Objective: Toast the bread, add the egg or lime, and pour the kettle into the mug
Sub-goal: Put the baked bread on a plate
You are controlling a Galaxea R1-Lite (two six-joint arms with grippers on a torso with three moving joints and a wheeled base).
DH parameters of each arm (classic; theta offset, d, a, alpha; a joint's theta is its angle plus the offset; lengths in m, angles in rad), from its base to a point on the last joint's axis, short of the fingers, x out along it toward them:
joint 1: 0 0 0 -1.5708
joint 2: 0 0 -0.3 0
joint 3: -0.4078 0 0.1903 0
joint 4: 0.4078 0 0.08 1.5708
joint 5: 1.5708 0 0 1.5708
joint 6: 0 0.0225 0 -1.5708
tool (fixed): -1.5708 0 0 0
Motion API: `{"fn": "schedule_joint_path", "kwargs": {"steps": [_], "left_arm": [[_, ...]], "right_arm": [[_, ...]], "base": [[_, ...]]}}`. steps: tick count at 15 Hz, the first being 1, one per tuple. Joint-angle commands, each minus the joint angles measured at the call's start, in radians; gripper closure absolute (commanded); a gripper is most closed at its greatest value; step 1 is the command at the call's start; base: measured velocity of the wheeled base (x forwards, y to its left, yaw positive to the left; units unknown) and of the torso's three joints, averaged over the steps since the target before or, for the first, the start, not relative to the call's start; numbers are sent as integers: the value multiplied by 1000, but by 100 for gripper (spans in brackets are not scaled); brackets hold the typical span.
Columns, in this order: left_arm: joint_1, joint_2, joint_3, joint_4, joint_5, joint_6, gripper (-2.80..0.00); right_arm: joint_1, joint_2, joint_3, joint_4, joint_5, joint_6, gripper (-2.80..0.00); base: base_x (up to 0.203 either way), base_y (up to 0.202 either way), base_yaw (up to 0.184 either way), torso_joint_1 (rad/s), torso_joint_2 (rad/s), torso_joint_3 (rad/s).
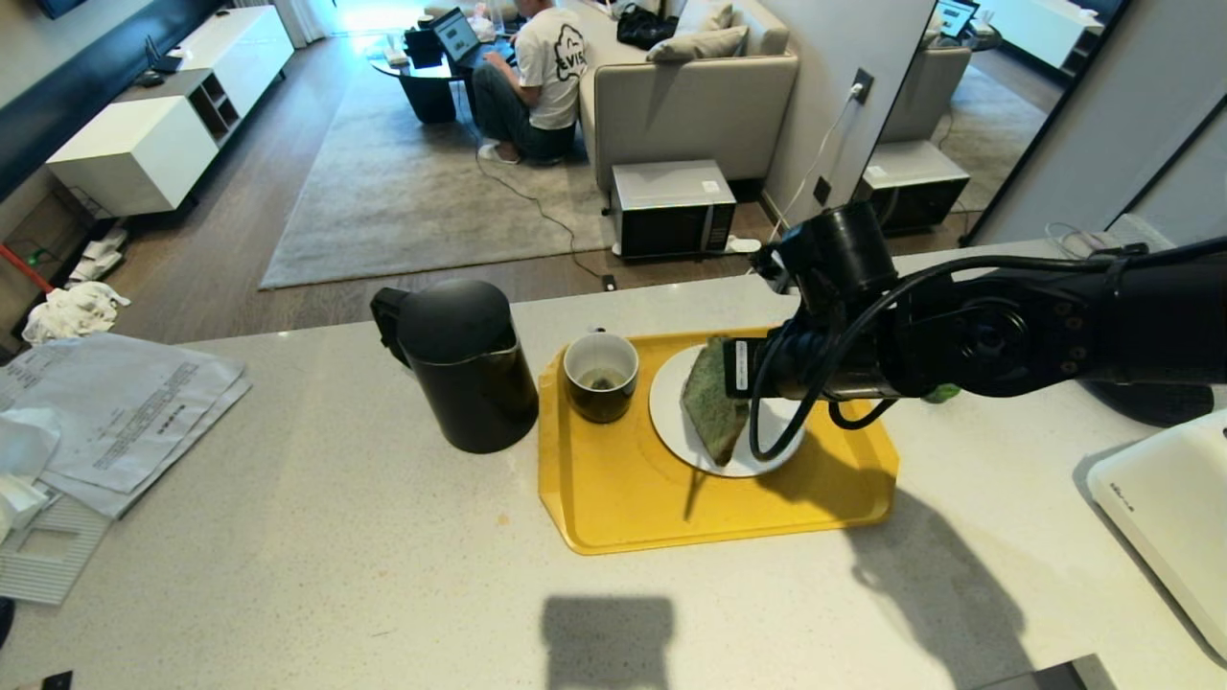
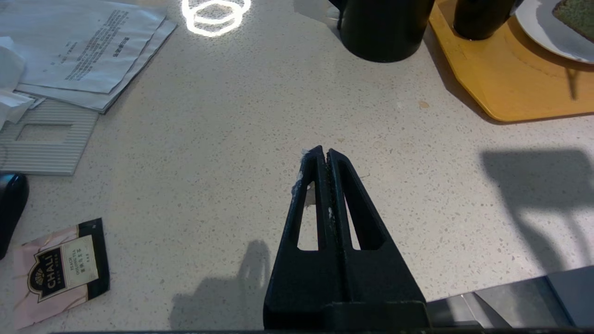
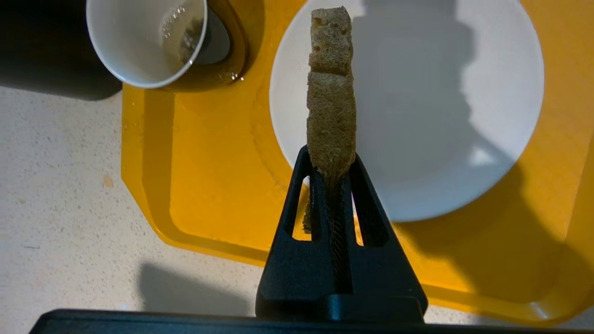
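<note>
My right gripper has a place for the bread on the white plate's half farther from the mug (image 1: 761,425) (image 3: 447,128). It will lay the bread down flat there.
My right gripper (image 3: 330,162) is shut on the upper edge of the bread (image 3: 331,93), holding the slice upright on edge over the white plate (image 3: 441,93). From the head the bread (image 1: 714,398) shows a greenish crumb and hangs above the plate (image 1: 671,407) on the yellow tray (image 1: 623,489). The mug (image 1: 601,376) stands on the tray left of the plate, with a little dark liquid inside. The black kettle (image 1: 460,364) stands on the counter left of the tray. A bit of the green lime (image 1: 942,392) shows behind my right arm. My left gripper (image 2: 325,153) is shut and empty over the counter.
Papers (image 1: 125,402) lie at the counter's left. A white appliance (image 1: 1169,508) sits at the right edge. A tea sachet (image 2: 60,269) lies near my left gripper. Beyond the counter's far edge a person (image 1: 537,77) sits on the floor by a sofa.
</note>
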Motion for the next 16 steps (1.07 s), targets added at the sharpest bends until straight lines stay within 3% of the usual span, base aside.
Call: {"fn": "schedule_joint_path", "kwargs": {"steps": [1,7,16], "left_arm": [[0,-1,0,-1,0,0,0],[0,-1,0,-1,0,0,0],[0,-1,0,-1,0,0,0]], "right_arm": [[0,31,-54,0,-1,2,0],[-3,86,-118,-1,-30,3,0],[-78,118,-55,-9,-99,2,0]], "base": [[0,0,0,0,0,0],[0,0,0,0,0,0],[0,0,0,0,0,0]]}}
